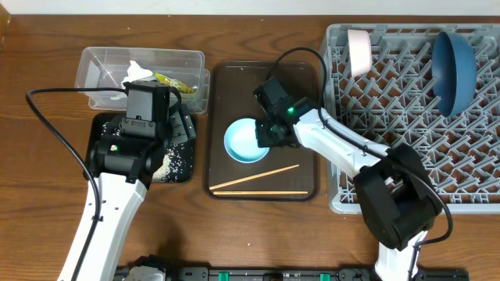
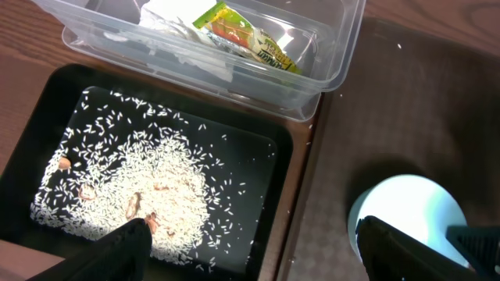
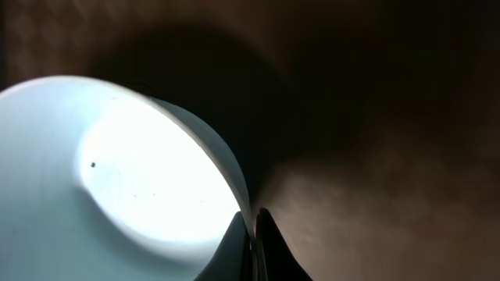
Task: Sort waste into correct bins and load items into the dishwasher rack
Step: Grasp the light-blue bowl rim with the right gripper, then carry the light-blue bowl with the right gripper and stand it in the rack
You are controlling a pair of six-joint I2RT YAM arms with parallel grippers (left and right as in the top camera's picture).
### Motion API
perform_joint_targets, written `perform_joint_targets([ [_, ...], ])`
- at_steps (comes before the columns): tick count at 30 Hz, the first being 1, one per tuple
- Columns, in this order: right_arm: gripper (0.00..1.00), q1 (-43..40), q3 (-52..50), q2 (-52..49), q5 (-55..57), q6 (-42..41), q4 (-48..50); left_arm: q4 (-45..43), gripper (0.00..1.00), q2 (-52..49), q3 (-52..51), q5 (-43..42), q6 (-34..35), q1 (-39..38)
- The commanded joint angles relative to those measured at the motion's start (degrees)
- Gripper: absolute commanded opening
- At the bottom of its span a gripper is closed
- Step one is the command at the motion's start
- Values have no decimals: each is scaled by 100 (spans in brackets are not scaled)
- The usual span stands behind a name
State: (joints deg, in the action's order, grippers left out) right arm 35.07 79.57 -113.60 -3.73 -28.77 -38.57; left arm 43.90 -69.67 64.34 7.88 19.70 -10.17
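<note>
The robot's right gripper needs to set the light-blue bowl down in the grey rack (image 1: 363, 112), just in front of the far-corner pale-pink dish.
My right gripper (image 1: 269, 131) is shut on the rim of the light-blue bowl (image 1: 242, 142), which sits on the brown serving tray (image 1: 301, 86). In the right wrist view the fingers (image 3: 255, 228) pinch the bowl's wall (image 3: 117, 179). My left gripper (image 2: 254, 238) is open and empty above the black tray (image 2: 266, 160), which holds rice scraps (image 2: 156, 187). The clear tub (image 2: 344, 47) holds the yellow-green wrapper (image 2: 250, 37) and the white napkin (image 2: 168, 19). Two chopsticks (image 1: 254, 179) lie on the serving tray's front. The grey rack (image 1: 406, 125) holds a dark blue bowl (image 1: 455, 69) and a white cup (image 1: 359, 48).
The clear tub (image 1: 101, 66) and black tray (image 1: 100, 129) stand at the left, near the serving tray's left edge. The rack fills the right side. Cables run from both arms over the table.
</note>
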Motion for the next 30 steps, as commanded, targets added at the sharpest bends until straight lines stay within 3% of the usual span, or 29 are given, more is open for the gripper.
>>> perform_joint_targets([
  [1,1,-297,319,726,343,160,-310,22,87,-42,59,35,33,24],
  [6,1,-857,507,2122,1296,162,-588,22,87,-42,59,35,33,24],
  [13,1,-1084,507,3320,4385,160,-1047,22,87,-42,59,35,31,24],
  [15,1,-1084,507,3344,5130,160,-1333,24,87,-42,59,35,33,24],
  [24,1,-1073,505,2656,6623,229,-2116,24,87,-42,59,35,33,24],
  [30,1,-1060,505,1945,7556,1182,-2232,24,87,-42,59,35,33,24],
])
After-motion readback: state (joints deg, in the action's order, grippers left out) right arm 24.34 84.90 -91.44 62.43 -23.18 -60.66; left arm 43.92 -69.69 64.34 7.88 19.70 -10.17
